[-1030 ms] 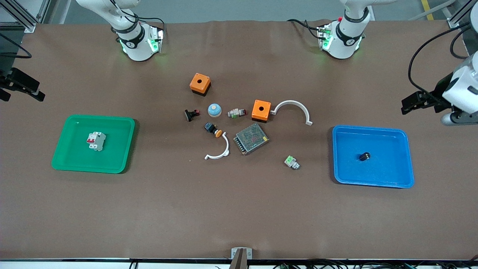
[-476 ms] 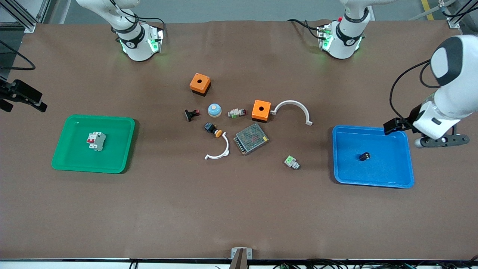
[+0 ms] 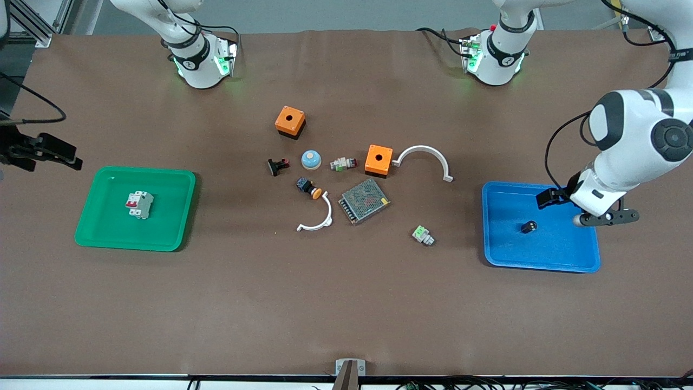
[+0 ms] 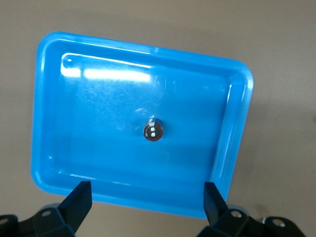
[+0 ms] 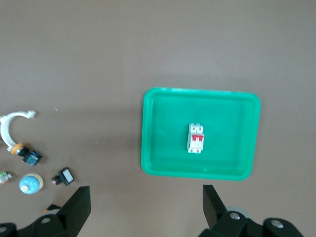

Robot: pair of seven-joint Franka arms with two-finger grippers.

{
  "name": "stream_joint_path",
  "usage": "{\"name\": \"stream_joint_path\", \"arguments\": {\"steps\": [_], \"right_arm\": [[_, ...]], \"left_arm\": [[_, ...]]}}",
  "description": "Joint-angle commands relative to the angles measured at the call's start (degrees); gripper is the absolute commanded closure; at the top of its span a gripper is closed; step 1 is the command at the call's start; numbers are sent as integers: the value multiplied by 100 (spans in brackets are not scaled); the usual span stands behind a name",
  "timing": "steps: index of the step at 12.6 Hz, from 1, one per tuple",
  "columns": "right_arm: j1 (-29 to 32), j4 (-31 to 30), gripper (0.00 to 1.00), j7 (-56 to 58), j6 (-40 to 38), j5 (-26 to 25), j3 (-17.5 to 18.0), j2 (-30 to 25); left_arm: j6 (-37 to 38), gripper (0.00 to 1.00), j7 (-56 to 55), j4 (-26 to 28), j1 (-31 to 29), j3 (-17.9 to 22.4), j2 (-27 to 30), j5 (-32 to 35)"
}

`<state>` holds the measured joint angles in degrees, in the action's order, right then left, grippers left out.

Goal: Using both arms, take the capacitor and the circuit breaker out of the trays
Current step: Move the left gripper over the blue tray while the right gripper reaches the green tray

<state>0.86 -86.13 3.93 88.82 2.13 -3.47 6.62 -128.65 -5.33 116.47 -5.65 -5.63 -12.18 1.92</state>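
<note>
Next, my left gripper closes on the body of the capacitor (image 3: pixel 529 227) (image 4: pixel 153 129) in the blue tray, close to the capacitor's end with the pale dots.
The capacitor (image 3: pixel 529 226), a tiny black cylinder with two pale dots, lies in the blue tray (image 3: pixel 541 260). In the left wrist view the capacitor (image 4: pixel 153 131) sits mid-tray (image 4: pixel 98 108). My left gripper (image 3: pixel 549 197) hangs open and empty over the blue tray's rim; its jaws (image 4: pixel 148 202) stand wide apart. The breaker (image 3: pixel 139 205), white with red levers, lies in the green tray (image 3: pixel 103 233). The right wrist view shows the breaker (image 5: pixel 196 138) in the green tray (image 5: pixel 163 143). My right gripper (image 3: pixel 51 151) is open and empty over the table beside the green tray; it also shows in its wrist view (image 5: pixel 145 205).
Mid-table lie two orange boxes (image 3: pixel 289 121) (image 3: pixel 378 160), a grey mesh box (image 3: pixel 364 201), two white arcs (image 3: pixel 422 148) (image 3: pixel 325 216), an orange-capped push-button (image 3: pixel 308 188), a blue dome (image 3: pixel 311 159), a black red-tipped part (image 3: pixel 278 166) and a green-and-white switch (image 3: pixel 422 234).
My left arm has come down toward the blue tray. My right gripper has shifted a little toward the green tray. The parts have not moved.
</note>
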Motion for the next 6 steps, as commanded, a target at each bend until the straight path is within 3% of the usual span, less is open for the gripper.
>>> {"name": "stream_joint_path", "arguments": {"steps": [1, 6], "right_arm": [[99, -919, 0, 107, 414, -282, 39, -91], [388, -3047, 0, 116, 2470, -372, 39, -100]], "left_arm": [[-440, 0, -64, -46, -15, 9, -450, 19], [-1021, 11, -64, -169, -94, 35, -1268, 509]]}}
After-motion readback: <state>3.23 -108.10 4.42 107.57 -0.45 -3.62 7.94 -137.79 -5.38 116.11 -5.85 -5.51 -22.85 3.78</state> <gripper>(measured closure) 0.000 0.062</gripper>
